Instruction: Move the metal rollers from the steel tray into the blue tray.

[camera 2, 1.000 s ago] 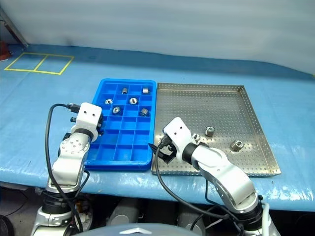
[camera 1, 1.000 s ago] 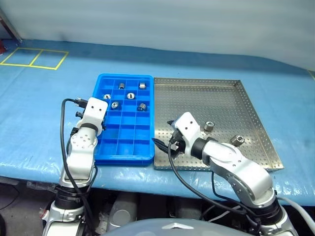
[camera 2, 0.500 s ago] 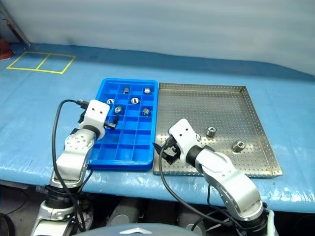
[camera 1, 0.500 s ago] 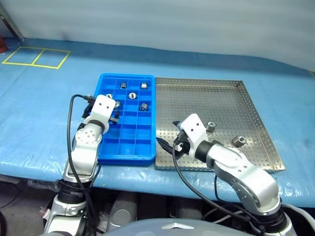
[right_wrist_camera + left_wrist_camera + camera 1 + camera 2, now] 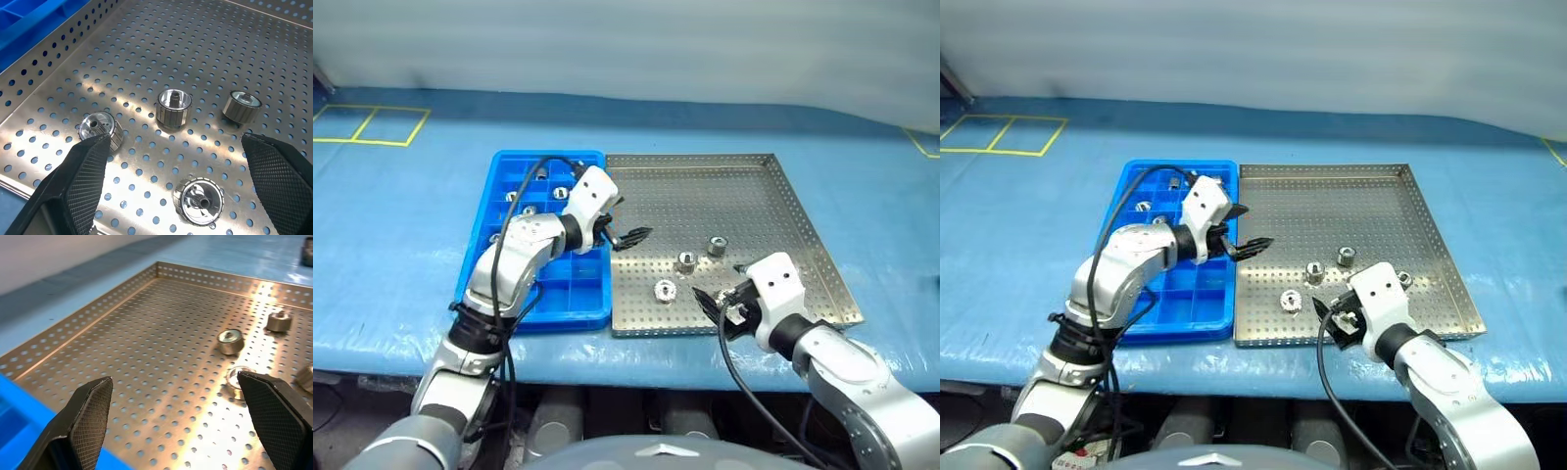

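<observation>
The robot's left gripper should next close on the sides of the middle metal roller [image 5: 686, 262] [image 5: 235, 382] in the slanting row on the steel tray.
The steel tray [image 5: 705, 196] lies at centre right, with the blue tray [image 5: 558, 315] against its left side. Several metal rollers [image 5: 173, 105] stand near the steel tray's front, one of them closest to me [image 5: 199, 197]. Several more rollers [image 5: 561, 193] sit in the blue tray's far compartments. My left gripper [image 5: 634, 237] hangs open and empty over the steel tray's left part, pointing toward the rollers [image 5: 230, 340]. Low at the tray's front edge my right gripper [image 5: 715, 302] is also open and empty, just in front of the rollers.
Both trays rest on a pale-blue table cover [image 5: 401, 225]. Yellow tape lines [image 5: 372, 125] mark its far left corner. The steel tray's front rim [image 5: 734, 328] runs beneath my right gripper. A black cable [image 5: 524, 181] loops over the blue tray from my left arm.
My left gripper has opened and swung right, from over the blue tray to over the steel tray. The right gripper drew back right toward the tray's front edge, uncovering rollers. The camera shifted.
</observation>
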You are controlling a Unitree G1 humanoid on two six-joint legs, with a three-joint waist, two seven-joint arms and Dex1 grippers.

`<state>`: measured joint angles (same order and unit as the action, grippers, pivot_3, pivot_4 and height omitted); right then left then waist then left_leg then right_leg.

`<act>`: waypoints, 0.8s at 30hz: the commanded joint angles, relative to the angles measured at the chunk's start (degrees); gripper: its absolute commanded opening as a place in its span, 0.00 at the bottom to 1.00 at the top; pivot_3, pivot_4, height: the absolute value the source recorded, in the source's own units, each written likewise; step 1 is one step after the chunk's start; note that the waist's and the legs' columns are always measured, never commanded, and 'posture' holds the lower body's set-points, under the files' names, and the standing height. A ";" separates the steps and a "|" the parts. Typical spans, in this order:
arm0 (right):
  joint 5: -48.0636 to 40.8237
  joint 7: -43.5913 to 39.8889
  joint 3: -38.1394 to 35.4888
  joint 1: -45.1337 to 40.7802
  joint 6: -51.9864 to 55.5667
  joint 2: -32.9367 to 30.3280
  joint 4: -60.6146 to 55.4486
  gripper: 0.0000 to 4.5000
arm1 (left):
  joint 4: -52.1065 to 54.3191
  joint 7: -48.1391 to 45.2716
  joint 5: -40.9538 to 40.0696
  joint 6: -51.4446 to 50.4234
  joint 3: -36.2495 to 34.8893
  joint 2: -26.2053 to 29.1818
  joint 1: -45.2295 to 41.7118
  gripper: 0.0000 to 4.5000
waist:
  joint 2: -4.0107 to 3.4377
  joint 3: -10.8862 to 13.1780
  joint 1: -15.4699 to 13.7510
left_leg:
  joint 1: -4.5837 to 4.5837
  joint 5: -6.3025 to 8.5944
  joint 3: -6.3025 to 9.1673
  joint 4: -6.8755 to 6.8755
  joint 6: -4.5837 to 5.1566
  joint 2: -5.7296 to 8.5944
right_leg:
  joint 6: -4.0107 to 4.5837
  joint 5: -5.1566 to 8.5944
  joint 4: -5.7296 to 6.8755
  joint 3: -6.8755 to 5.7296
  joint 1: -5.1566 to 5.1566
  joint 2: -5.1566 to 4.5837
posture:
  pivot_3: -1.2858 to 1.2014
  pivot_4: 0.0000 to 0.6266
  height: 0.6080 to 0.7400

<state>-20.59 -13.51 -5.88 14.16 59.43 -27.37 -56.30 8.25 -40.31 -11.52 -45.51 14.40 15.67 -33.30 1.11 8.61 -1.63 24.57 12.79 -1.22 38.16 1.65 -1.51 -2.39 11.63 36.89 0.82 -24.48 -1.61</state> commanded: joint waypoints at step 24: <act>0.65 6.37 3.04 2.18 -1.24 2.84 -3.68 1.00 | -36.26 5.11 9.93 15.87 9.99 -19.17 -9.14 0.98 | -0.01 0.00 2.41 | 0.02 0.01 -0.05 -0.03 0.01 0.02 | -0.04 -0.02 -0.02 0.11 -0.05 0.03 | 0.49 0.24 1.00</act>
<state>-20.33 -7.44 -2.64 16.83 58.82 -24.74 -57.51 -27.82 -35.97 -2.55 -31.43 23.99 -2.41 -41.12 1.10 8.60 0.78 24.59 12.80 -1.26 38.13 1.66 -1.50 -2.43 11.61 36.87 0.93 -24.54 -1.58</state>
